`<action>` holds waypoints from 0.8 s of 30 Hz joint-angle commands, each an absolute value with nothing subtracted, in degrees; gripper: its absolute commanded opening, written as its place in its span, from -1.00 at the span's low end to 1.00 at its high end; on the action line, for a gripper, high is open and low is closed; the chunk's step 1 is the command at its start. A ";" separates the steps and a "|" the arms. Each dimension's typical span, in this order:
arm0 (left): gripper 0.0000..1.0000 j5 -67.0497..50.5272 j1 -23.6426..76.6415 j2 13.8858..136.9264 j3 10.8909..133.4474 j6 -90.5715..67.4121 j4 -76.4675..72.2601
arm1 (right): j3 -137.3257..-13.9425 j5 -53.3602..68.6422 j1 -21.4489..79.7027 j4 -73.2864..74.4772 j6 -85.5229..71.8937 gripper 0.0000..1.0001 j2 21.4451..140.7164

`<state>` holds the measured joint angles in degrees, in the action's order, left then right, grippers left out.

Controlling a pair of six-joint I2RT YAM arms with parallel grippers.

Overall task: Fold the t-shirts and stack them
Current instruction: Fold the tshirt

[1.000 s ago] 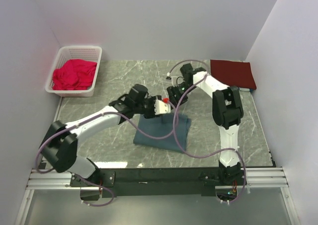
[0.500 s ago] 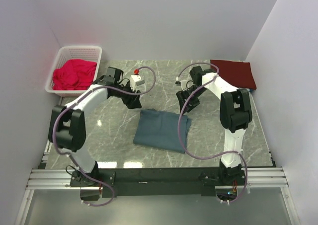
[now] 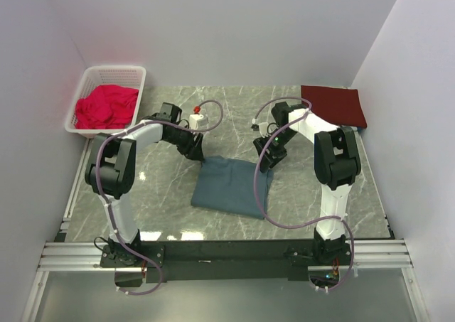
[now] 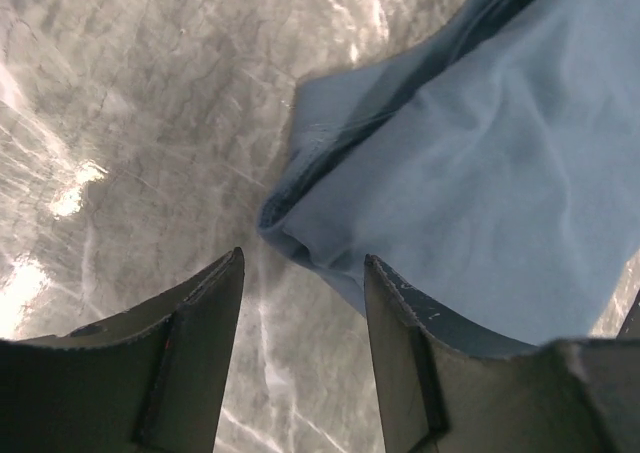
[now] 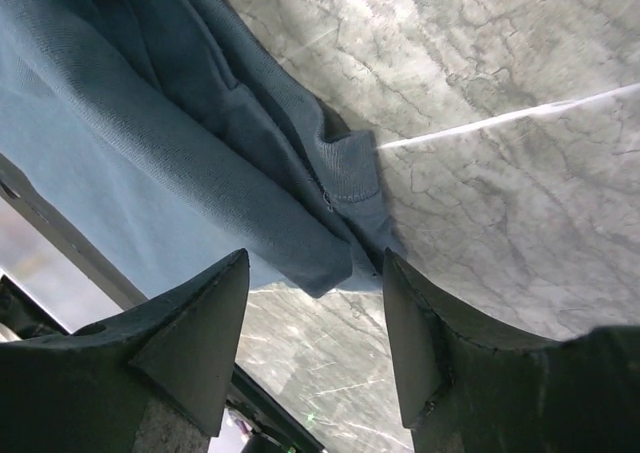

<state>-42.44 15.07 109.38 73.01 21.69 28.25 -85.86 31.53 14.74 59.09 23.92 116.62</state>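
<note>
The blue t-shirt's under layer is poking past its crooked fold. Next, my left gripper pinches the fold's corner [image 4: 295, 235] and, together with my right gripper, pulls it straight.
A slate blue-grey t-shirt [image 3: 232, 186] lies folded on the marble table, in the middle. A dark maroon t-shirt [image 3: 334, 105] lies folded flat at the far right corner. My left gripper [image 3: 197, 151] hovers open at the blue shirt's far left corner, which shows in the left wrist view [image 4: 480, 173] just beyond the fingers [image 4: 195, 353]. My right gripper [image 3: 266, 160] hovers open at the shirt's far right corner, and the right wrist view shows the folded edge [image 5: 200, 163] between its spread fingers [image 5: 420, 343]. Neither holds cloth.
A white plastic basket [image 3: 135, 80] at the far left holds a crumpled red cloth [image 3: 105, 107]. White walls close in on three sides. The arm bases sit on a black rail [image 3: 227, 254] at the near edge.
The left arm moved from over the shirt a little to the left, then came down to the shirt's far left corner. The right gripper moved down to the far right corner.
</note>
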 commanded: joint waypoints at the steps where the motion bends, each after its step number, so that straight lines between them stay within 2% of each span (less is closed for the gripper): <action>1: 0.11 -44.82 15.21 110.38 75.93 20.13 26.19 | -85.78 32.78 14.94 58.53 25.05 0.24 117.24; 8: 0.01 -45.61 15.29 110.66 75.67 19.86 25.66 | -86.66 36.21 14.85 59.59 25.14 0.18 116.98; 11: -0.08 -45.79 15.29 110.92 75.85 19.86 25.84 | -87.27 36.83 14.94 59.85 25.05 0.02 116.81; 12: -0.11 -45.97 15.38 111.09 76.02 19.86 26.01 | -87.36 36.91 14.94 59.94 24.96 -0.04 116.72; 14: -0.21 -46.32 15.38 111.27 76.20 20.13 26.45 | -87.36 37.18 15.03 60.20 25.13 -0.28 116.46; 15: -0.25 -46.67 15.55 111.36 76.38 20.21 26.63 | -87.28 37.26 14.94 60.38 25.22 -0.47 116.11; 19: -0.44 -47.63 16.00 111.71 76.73 20.92 27.68 | -86.40 37.09 14.94 60.38 25.22 -0.90 114.79; 21: -0.59 -48.42 16.17 111.80 76.99 21.01 28.04 | -86.05 36.74 15.03 60.47 25.14 -1.00 113.91; 24: -0.90 -49.39 16.26 111.97 77.86 21.09 29.35 | -85.61 36.74 14.85 61.17 25.05 -1.00 112.07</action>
<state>-45.80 15.90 111.55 75.16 20.23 27.86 -85.80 36.03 14.74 59.68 24.77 116.60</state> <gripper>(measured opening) 0.082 0.036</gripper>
